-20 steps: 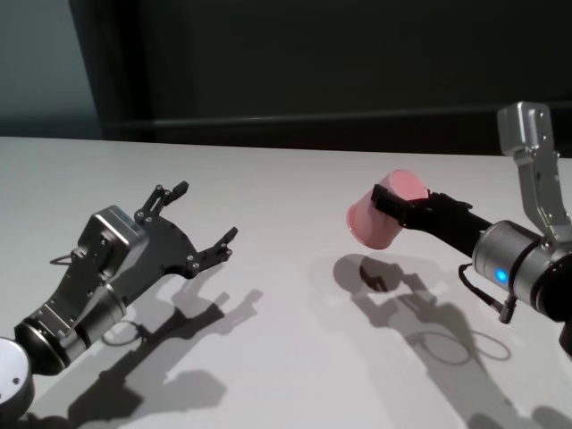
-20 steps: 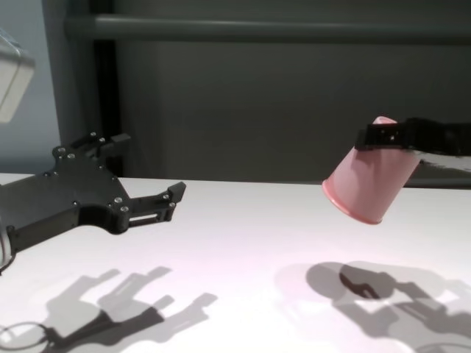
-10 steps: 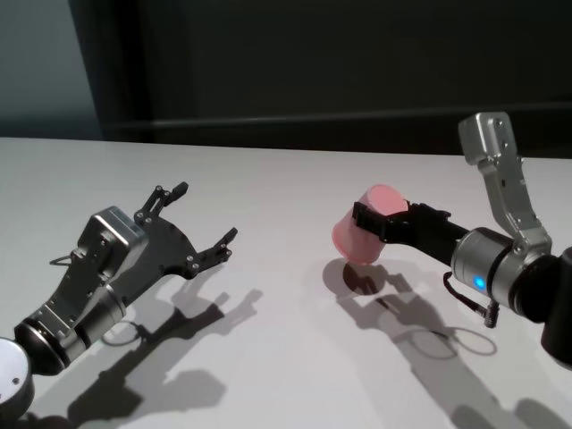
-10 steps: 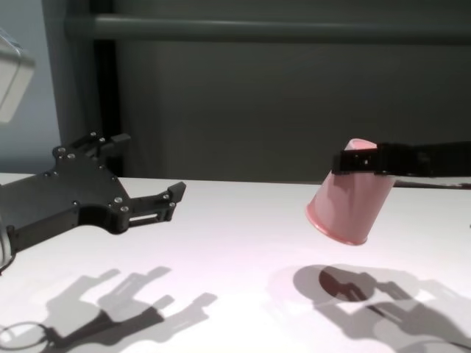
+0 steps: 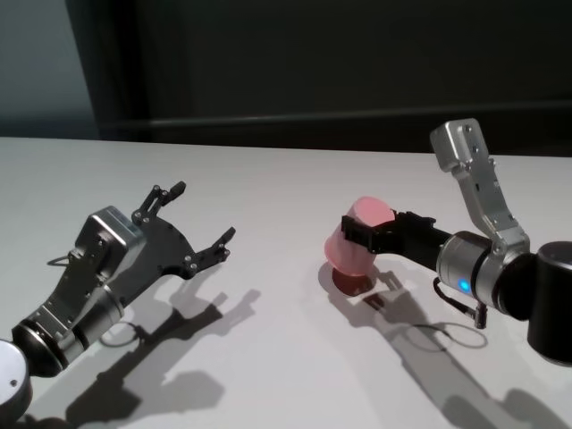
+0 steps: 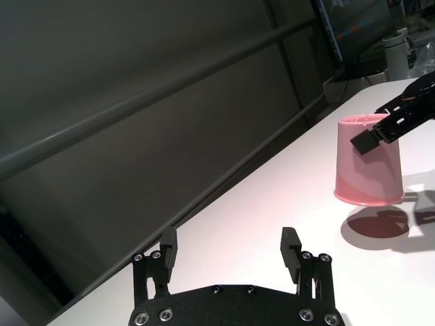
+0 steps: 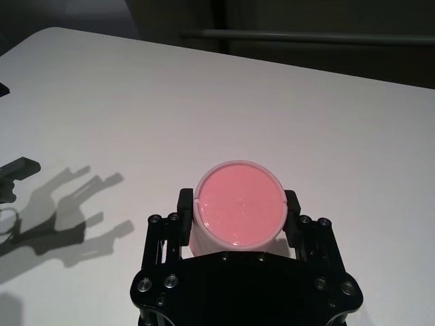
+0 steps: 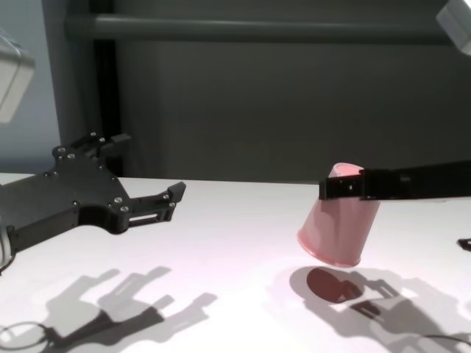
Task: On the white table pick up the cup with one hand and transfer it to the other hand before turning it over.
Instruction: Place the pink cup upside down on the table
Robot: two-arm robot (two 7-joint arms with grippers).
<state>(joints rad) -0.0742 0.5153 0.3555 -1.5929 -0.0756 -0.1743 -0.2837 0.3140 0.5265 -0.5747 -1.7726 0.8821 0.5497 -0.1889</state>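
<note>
The robot's right gripper will release the pink cup, rim down, on the near edge of its dark shadow [image 8: 330, 301].
The pink cup [image 5: 345, 252] hangs upside down, slightly tilted, its rim a little above the white table [image 5: 286, 179]. My right gripper [image 5: 365, 229] is shut on it near its closed base. The right wrist view shows the base [image 7: 238, 207] between the two fingers [image 7: 183, 202]. The cup also shows in the chest view [image 8: 335, 234] and the left wrist view [image 6: 367, 170]. My left gripper [image 5: 204, 213] is open and empty, low over the table to the left, apart from the cup.
The cup's dark shadow [image 8: 327, 284] lies on the table right under it. A dark wall [image 5: 313, 63] runs behind the table's far edge. Bare tabletop lies between the two grippers.
My right gripper has moved down and to the left with the cup, which has tipped from slanted to nearly straight upside down. The left arm has not moved.
</note>
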